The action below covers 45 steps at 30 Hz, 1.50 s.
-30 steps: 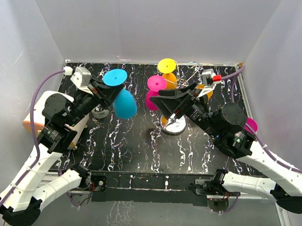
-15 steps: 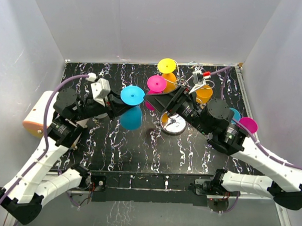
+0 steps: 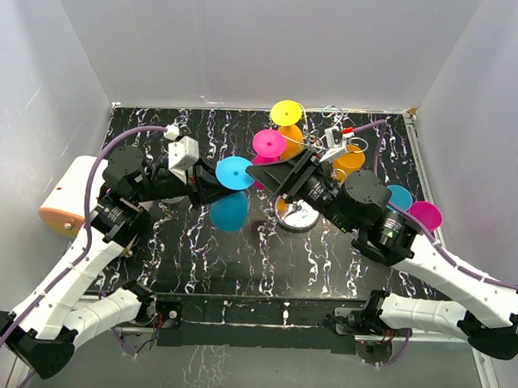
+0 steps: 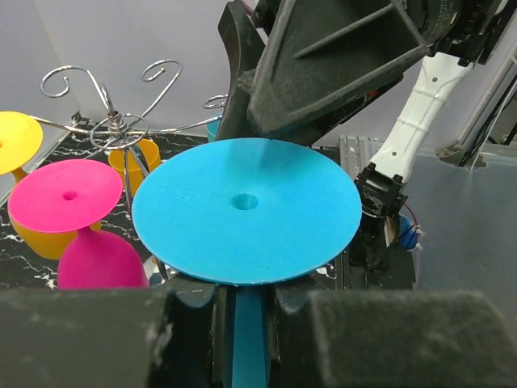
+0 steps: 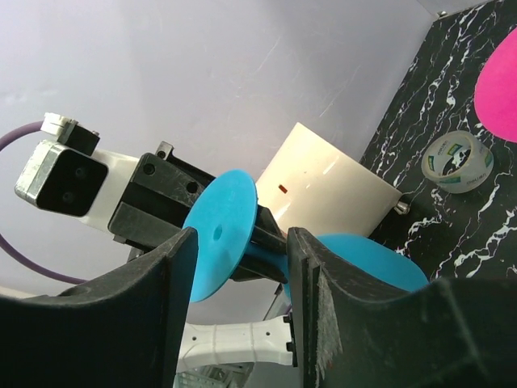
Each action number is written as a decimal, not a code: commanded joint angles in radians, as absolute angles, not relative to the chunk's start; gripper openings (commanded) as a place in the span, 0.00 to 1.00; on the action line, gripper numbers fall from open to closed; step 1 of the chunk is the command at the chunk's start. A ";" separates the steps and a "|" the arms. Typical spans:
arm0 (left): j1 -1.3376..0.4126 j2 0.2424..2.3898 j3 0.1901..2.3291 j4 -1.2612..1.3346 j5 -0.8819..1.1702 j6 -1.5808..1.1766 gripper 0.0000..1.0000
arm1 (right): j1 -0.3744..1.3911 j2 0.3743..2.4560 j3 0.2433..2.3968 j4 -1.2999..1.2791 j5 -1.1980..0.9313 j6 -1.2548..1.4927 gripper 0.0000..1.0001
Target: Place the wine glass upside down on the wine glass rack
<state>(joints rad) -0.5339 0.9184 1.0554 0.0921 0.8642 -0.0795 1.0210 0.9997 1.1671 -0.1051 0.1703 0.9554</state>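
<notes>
My left gripper covers the stem of the blue wine glass. My right gripper should hold the glass's foot while my left gripper takes the foot's edge (image 3: 220, 170) for hanging.
A blue wine glass (image 3: 234, 172) hangs in the air left of the wine glass rack (image 3: 299, 215), a silver wire stand on a shiny disc base. My left gripper (image 3: 209, 187) is shut on its stem (image 4: 246, 323), the flat foot (image 4: 242, 202) facing up and the bowl (image 3: 230, 210) hanging low. My right gripper (image 3: 258, 170) is open, its fingertips either side of the foot's (image 5: 218, 234) far edge. I cannot tell whether they touch it. The rack's curled arms (image 4: 117, 125) stand behind, to the left in the left wrist view.
Yellow (image 3: 287, 112), pink (image 3: 269, 143) and orange (image 3: 351, 159) glasses hang on the rack. A teal glass (image 3: 401, 198) and a pink one (image 3: 426, 214) sit at the right behind my right arm. A cream object (image 3: 65, 194) lies at the left edge, a tape roll (image 5: 456, 162) on the mat.
My left arm has carried the blue glass rightward toward the rack. My right gripper has come left to meet its foot, and its jaws have narrowed.
</notes>
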 commanded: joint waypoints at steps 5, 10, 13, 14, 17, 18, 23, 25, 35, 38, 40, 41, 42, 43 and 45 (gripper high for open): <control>-0.532 0.913 1.065 0.173 0.915 -0.092 0.00 | 1.025 1.010 1.166 -0.061 0.145 1.006 0.38; -0.532 0.913 1.069 0.159 0.923 -0.072 0.00 | 1.026 1.009 1.145 -0.025 0.127 1.064 0.24; -0.532 0.911 1.078 0.133 0.925 -0.048 0.00 | 1.026 1.006 1.115 0.013 0.111 1.122 0.18; -0.532 0.910 1.080 0.125 0.925 -0.042 0.00 | 1.026 1.007 1.107 0.023 0.100 1.137 0.17; -0.532 0.907 1.083 0.113 0.922 -0.034 0.00 | 1.026 1.016 1.100 0.042 0.076 1.170 0.10; -0.531 0.907 1.082 0.109 0.918 -0.033 0.00 | 1.026 1.018 1.100 0.044 0.071 1.178 0.04; -0.532 0.891 1.056 0.068 0.861 -0.066 0.30 | 1.026 1.021 1.102 0.027 0.086 1.183 0.00; -0.532 0.875 1.040 0.029 0.840 -0.086 0.43 | 1.026 1.015 1.094 0.023 0.099 1.190 0.00; -0.531 0.656 0.890 -0.018 0.741 -0.393 0.71 | 1.026 0.997 1.068 0.031 0.141 1.201 0.00; -0.532 0.619 0.874 0.023 0.633 -0.606 0.72 | 1.026 0.999 1.066 0.033 0.135 1.197 0.00; -0.531 0.612 0.875 0.015 0.537 -0.740 0.73 | 1.026 0.997 1.062 0.034 0.131 1.194 0.00; -0.532 0.613 0.883 -0.010 0.487 -0.786 0.73 | 1.026 0.996 1.060 0.036 0.128 1.193 0.00; -0.532 0.617 0.893 -0.043 0.432 -0.838 0.73 | 1.026 0.994 1.059 0.039 0.126 1.191 0.00; -0.531 0.621 0.901 -0.078 0.387 -0.885 0.73 | 1.026 0.992 1.058 0.039 0.124 1.188 0.00; -0.531 0.631 0.911 -0.133 0.321 -0.965 0.72 | 1.026 0.991 1.055 0.034 0.123 1.186 0.00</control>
